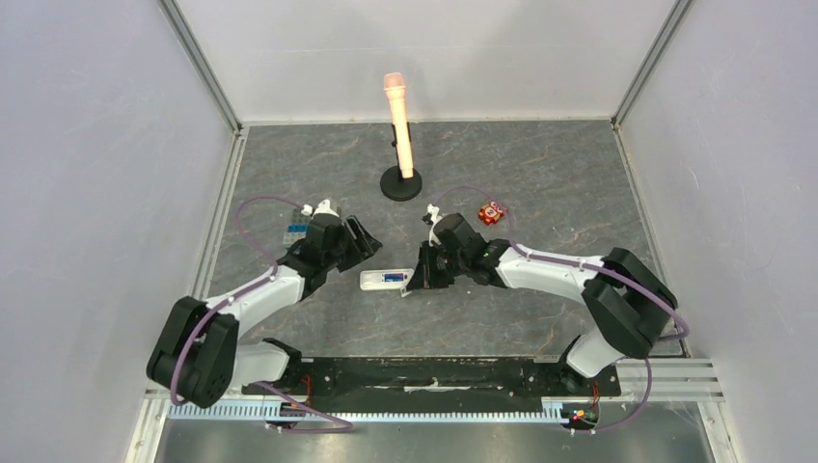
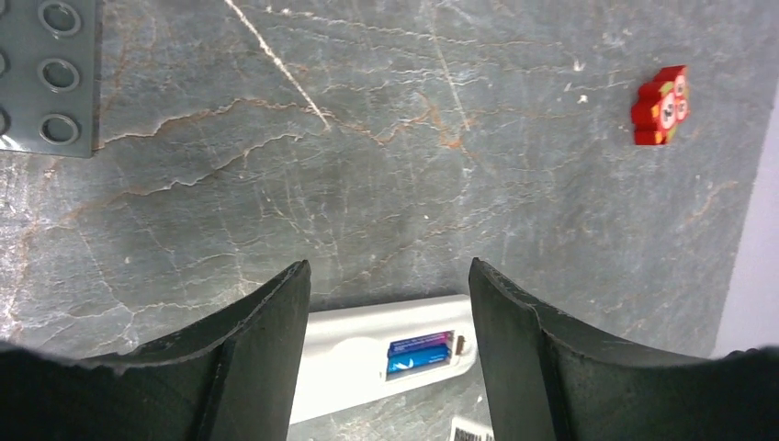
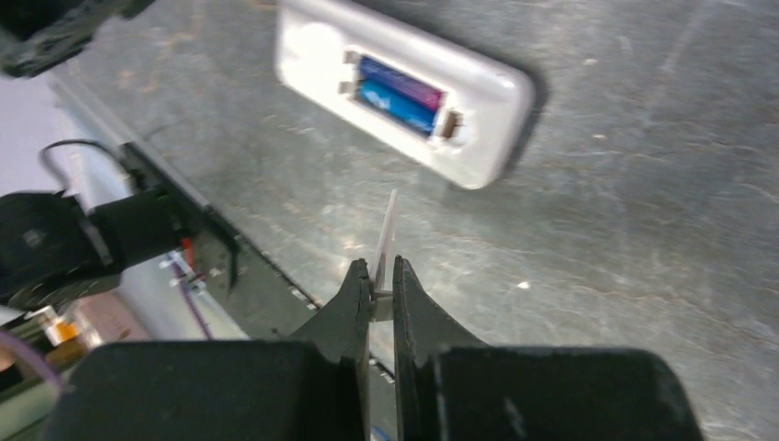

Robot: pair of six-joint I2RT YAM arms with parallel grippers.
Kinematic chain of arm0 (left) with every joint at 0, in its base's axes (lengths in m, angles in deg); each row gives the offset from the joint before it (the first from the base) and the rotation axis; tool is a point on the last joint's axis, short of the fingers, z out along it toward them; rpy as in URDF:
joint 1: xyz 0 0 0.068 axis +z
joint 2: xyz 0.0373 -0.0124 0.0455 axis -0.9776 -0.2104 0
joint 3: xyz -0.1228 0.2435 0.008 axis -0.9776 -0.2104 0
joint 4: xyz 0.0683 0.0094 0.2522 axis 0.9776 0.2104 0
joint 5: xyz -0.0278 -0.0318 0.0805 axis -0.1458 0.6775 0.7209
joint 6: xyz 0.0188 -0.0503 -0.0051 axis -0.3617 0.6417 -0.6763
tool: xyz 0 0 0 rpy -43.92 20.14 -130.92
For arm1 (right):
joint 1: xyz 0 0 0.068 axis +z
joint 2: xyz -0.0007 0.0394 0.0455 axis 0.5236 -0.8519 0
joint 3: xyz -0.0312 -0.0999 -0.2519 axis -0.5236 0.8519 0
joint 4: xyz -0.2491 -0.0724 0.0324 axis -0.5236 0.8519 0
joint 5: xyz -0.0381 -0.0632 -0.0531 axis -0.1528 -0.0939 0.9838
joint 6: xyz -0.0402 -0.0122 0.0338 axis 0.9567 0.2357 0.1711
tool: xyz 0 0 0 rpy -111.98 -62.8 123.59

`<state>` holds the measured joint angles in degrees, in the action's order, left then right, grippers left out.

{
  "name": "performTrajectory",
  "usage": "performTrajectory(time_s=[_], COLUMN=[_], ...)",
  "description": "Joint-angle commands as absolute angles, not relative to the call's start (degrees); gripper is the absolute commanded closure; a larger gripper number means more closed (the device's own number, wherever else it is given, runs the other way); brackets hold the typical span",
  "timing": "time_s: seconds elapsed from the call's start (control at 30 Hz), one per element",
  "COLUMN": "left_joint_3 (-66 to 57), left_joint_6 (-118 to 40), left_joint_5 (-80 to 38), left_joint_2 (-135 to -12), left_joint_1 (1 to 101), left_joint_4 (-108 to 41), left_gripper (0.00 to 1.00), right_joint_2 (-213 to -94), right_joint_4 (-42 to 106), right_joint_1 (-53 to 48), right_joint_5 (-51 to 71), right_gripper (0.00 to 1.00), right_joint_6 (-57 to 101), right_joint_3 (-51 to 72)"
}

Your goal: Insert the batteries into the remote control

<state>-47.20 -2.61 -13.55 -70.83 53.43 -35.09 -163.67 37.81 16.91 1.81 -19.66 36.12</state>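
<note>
Next, I let go of the thin white cover with my right gripper over the blue batteries in the white remote control's bay (image 1: 395,278) (image 3: 397,96).
The white remote control (image 1: 384,280) lies face down in the middle of the table with its battery bay uncovered. Two blue batteries (image 3: 398,93) lie side by side inside the bay, and they also show in the left wrist view (image 2: 420,353). My right gripper (image 3: 380,276) is shut on a thin white cover (image 3: 387,234), held edge-on just off the remote's (image 3: 404,92) right end (image 1: 422,275). My left gripper (image 2: 389,276) is open and empty, hovering behind the remote's (image 2: 367,344) left part (image 1: 365,241).
A small red block with white circles (image 1: 493,212) lies to the right behind the remote (image 2: 661,106). A grey studded plate (image 1: 296,233) lies behind the left gripper (image 2: 46,78). A pink rod on a black round base (image 1: 398,125) stands at the back centre.
</note>
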Motion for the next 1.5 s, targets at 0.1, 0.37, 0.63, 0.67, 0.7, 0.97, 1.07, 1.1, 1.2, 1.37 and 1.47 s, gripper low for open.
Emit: performTrajectory(time_s=[0.1,0.37,0.63,0.67,0.7,0.97,1.07,1.1,1.2,1.37,1.47], left_joint_3=[-49.90,-54.83,-57.15,-57.35,-57.53,-58.02,-58.34,-58.43,-58.68,-58.79,-58.97], left_joint_6=[-2.04,-0.07,1.28,1.41,1.50,1.33,1.41,1.34,1.25,0.46,0.36], left_joint_5=[-11.24,-9.03,-10.74,-11.20,-11.67,-16.01,-16.04,-16.05,-16.36,-16.95,-17.21], left_joint_2=[-63.84,-58.07,-58.69,-59.21,-59.71,-61.93,-61.76,-61.72,-61.78,-61.72,-61.70], left_joint_1=[53.88,53.87,53.95,53.88,53.89,53.95,53.89,53.91,53.88,53.88,53.88], left_joint_4=[-31.91,-28.74,-30.85,-30.92,-32.49,-36.99,-36.99,-37.05,-37.38,-37.78,-37.78], left_gripper=[0.31,0.31,0.33,0.34,0.35,0.38,0.39,0.39,0.39,0.39,0.39], right_joint_2=[-159.71,-165.35,-168.72,-169.61,-170.23,-172.36,-172.26,-172.42,-173.12,-174.28,-174.21], right_joint_4=[20.34,1.24,4.52,5.63,6.67,7.51,7.30,7.16,5.64,1.75,-0.87], right_joint_1=[15.81,15.79,15.77,15.71,15.71,14.88,14.55,14.35,14.00,13.75,13.69], right_joint_5=[-6.00,-6.17,-2.01,-1.51,-1.14,0.28,0.75,0.49,-0.39,-2.93,-3.85], right_gripper=[1.00,1.00,1.00,1.00,1.00,1.00,1.00,1.00,1.00,1.00,1.00], right_joint_6=[-24.54,-34.55,-33.45,-33.42,-33.26,-33.43,-33.63,-33.75,-35.08,-37.66,-38.94], right_joint_3=[40.55,45.20,42.26,41.54,40.96,40.93,41.68,41.77,42.35,43.13,44.01])
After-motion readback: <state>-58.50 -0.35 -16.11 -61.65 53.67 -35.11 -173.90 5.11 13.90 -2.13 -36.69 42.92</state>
